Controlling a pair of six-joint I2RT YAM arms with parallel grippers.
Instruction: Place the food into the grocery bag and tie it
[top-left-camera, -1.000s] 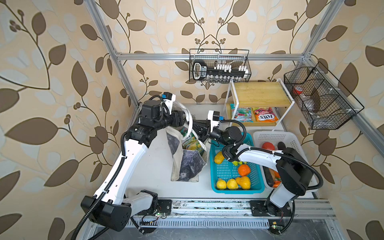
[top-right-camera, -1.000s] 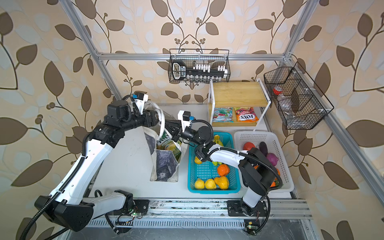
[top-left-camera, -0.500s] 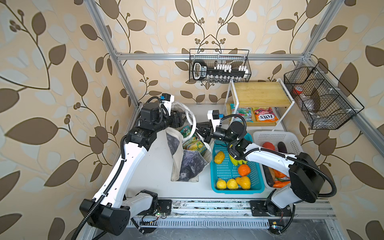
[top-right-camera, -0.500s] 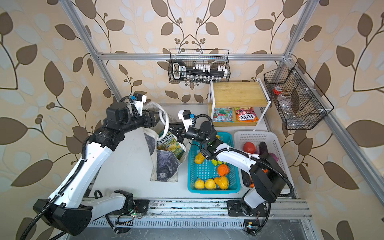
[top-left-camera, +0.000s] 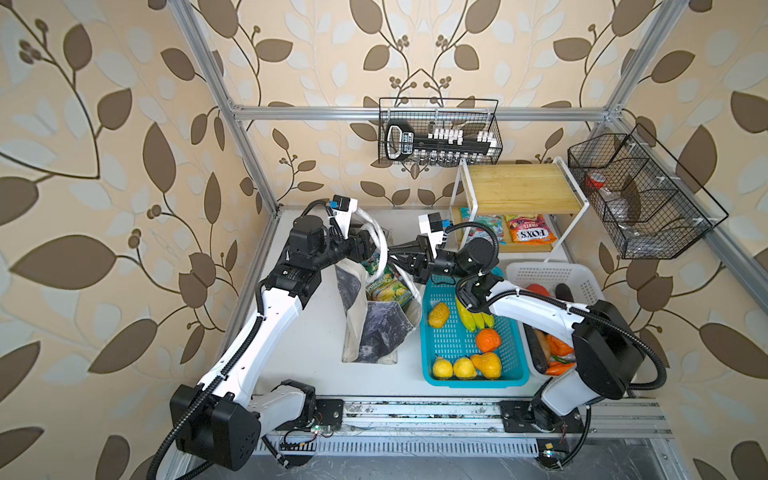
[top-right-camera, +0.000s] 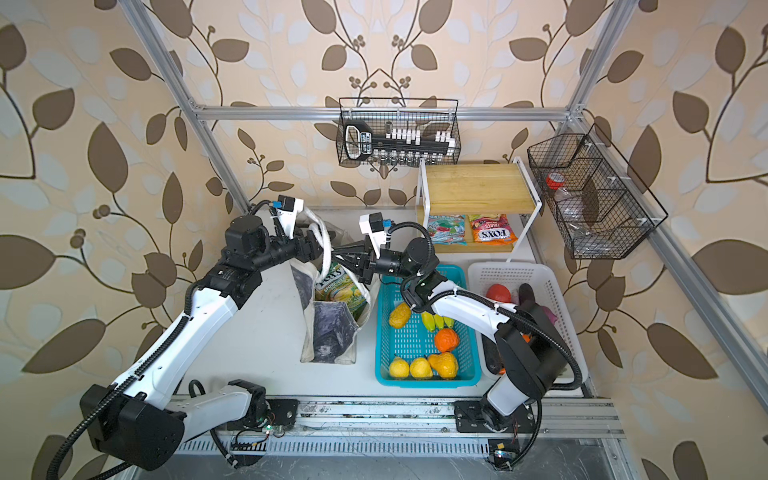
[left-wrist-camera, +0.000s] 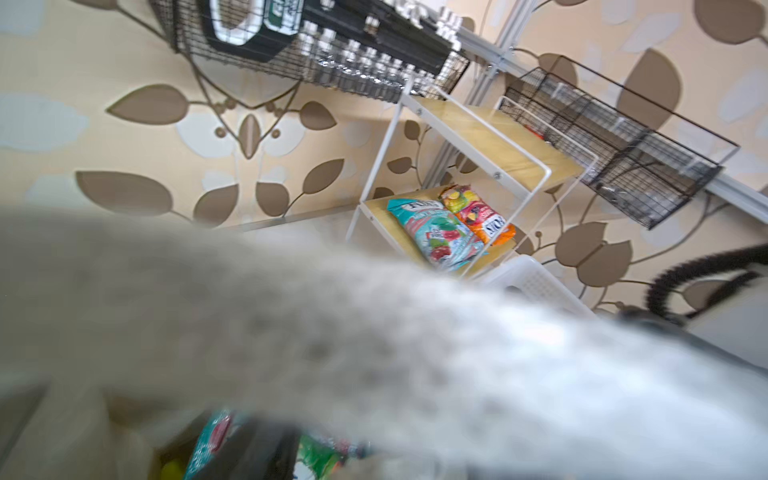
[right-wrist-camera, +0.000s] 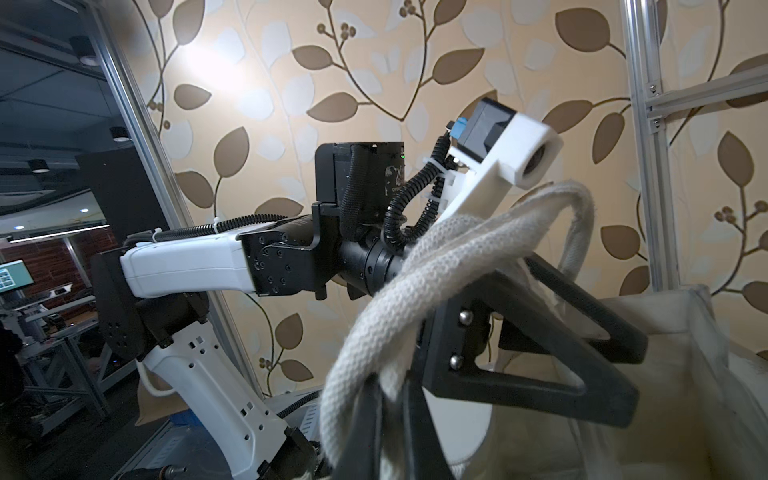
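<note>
My left gripper should back out and take the strap loop's side (top-left-camera: 380, 240) with its fingertips, because the strap loops around the base of its spread fingers.
The off-white grocery bag (top-left-camera: 374, 328) (top-right-camera: 328, 332) stands open mid-table with a yellow-green packet (top-left-camera: 388, 286) (top-right-camera: 338, 286) in its mouth. My left gripper (top-left-camera: 368, 245) (right-wrist-camera: 631, 378) is open at the bag's top, and a pale strap handle (top-left-camera: 376, 232) (right-wrist-camera: 399, 299) loops around its spread fingers. My right gripper (top-left-camera: 395, 255) (right-wrist-camera: 386, 424) comes in from the right and is shut on that strap. The strap (left-wrist-camera: 374, 332) blurs most of the left wrist view and hides the left jaws there. A teal-red packet (top-left-camera: 484, 222) (left-wrist-camera: 440, 237) lies on the lower shelf. Bananas (top-left-camera: 476, 318) and lemons (top-left-camera: 442, 368) sit in the turquoise basket.
The turquoise basket (top-left-camera: 432, 299) stands just right of the bag, with a white basket (top-left-camera: 540, 270) of vegetables beyond it. An orange FOX'S packet (top-left-camera: 532, 230) lies under the wooden shelf rack (top-left-camera: 519, 187). Wire baskets (top-left-camera: 440, 133) (top-left-camera: 640, 199) hang on the back and right walls.
My right arm has stayed at the bag's top and its gripper has shut on the strap. The left gripper has stayed at the handles.
</note>
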